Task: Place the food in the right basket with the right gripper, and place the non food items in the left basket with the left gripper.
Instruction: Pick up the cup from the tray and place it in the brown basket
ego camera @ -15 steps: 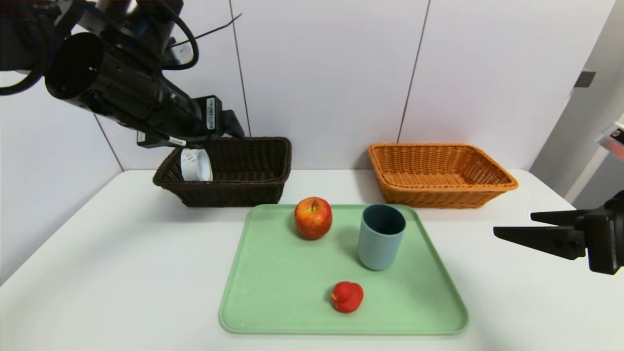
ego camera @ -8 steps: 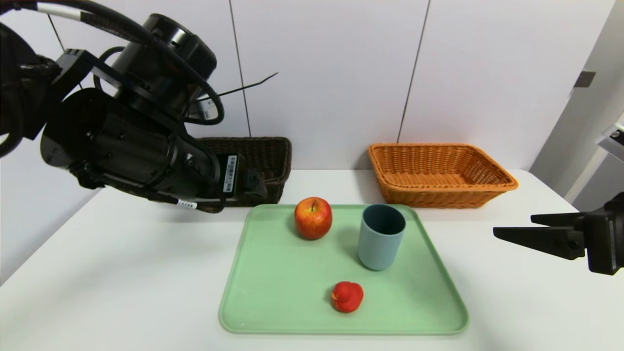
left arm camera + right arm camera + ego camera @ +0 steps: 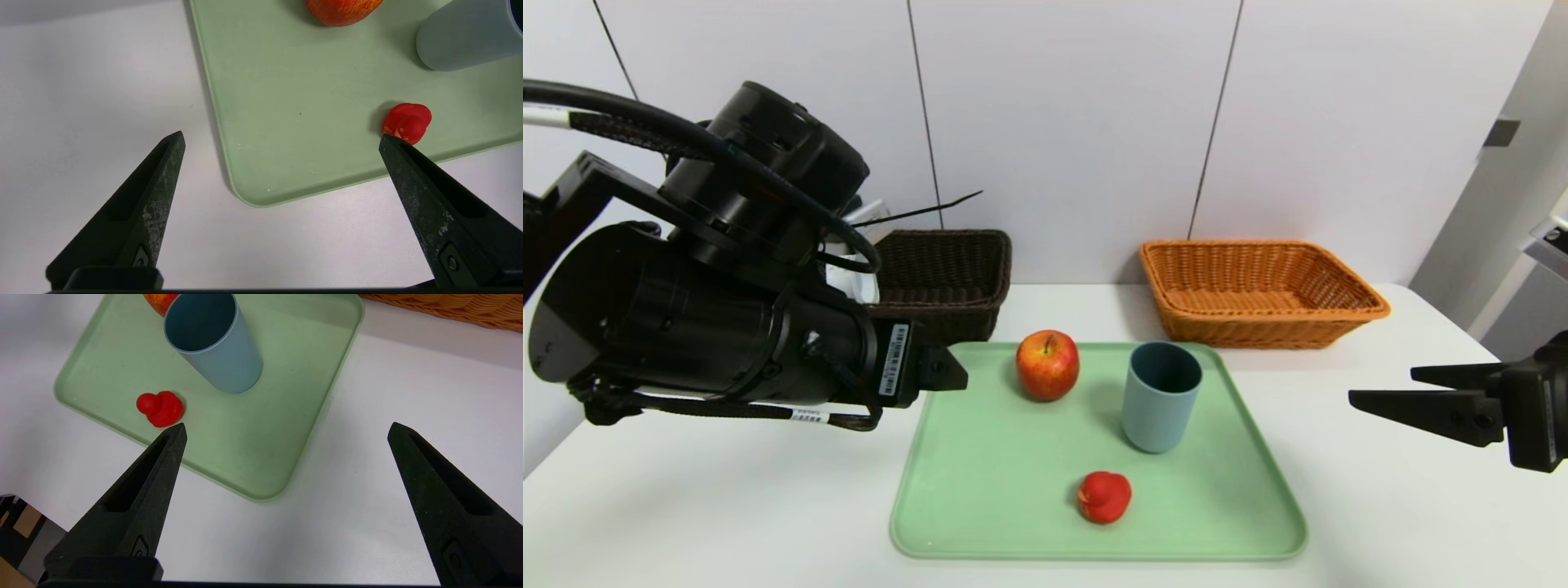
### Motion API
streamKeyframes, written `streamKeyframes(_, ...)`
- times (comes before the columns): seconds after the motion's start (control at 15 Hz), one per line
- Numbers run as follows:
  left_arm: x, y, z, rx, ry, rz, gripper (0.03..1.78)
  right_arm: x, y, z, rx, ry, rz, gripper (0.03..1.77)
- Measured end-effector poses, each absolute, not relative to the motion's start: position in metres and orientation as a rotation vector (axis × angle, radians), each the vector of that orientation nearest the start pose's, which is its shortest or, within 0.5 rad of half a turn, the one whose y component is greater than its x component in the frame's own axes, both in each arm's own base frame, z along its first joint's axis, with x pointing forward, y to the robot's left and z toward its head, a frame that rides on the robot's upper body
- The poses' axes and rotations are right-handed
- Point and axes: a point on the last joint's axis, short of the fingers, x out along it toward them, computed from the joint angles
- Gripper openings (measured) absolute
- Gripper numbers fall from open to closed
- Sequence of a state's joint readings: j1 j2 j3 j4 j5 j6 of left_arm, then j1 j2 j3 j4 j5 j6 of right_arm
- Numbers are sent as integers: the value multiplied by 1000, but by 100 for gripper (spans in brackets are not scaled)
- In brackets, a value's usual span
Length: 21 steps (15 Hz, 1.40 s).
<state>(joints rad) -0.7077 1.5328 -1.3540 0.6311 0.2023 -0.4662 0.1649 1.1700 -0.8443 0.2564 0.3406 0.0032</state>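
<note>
Next, I close my left gripper on the middle of the blue-grey cup's body (image 3: 1156, 408) (image 3: 471, 36), because the cup is a non food item.
A red apple (image 3: 1047, 364), a blue-grey cup (image 3: 1160, 396) and a small red toy duck (image 3: 1103, 496) sit on the green tray (image 3: 980, 506). Behind it stand the dark brown left basket (image 3: 947, 269), with a white item (image 3: 856, 278) partly hidden by my left arm, and the orange right basket (image 3: 1262, 290). My left gripper (image 3: 281, 136) hangs open over the tray's near left corner, holding nothing; the duck (image 3: 406, 122) lies just beyond one fingertip. My right gripper (image 3: 1382, 385) stands open and empty over the table, right of the tray.
The bulky left arm (image 3: 711, 327) fills the left of the head view and hides much of the left basket. White table (image 3: 1380, 506) lies around the tray. A white wall rises behind the baskets.
My left arm has swung from above the left basket down and forward to the tray's left side, still open. The right arm has stayed put.
</note>
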Motion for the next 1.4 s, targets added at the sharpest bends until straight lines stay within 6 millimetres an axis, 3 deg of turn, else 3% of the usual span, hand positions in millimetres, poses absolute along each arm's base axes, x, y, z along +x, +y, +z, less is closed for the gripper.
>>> streamKeyframes(0.4, 174, -177, 265, -60, 778, -424, 169, 153, 34, 234, 54, 592, 492, 170)
streamKeyframes(0.73, 174, -199, 246, -35, 755, -678, 169, 149, 32, 231, 58, 599, 481, 170)
streamKeyframes(1.0, 181, -210, 225, -37, 696, -786, 169, 148, 31, 229, 59, 605, 477, 170)
streamKeyframes(1.4, 201, -235, 188, 41, 472, -924, 169, 145, 30, 225, 65, 618, 475, 170)
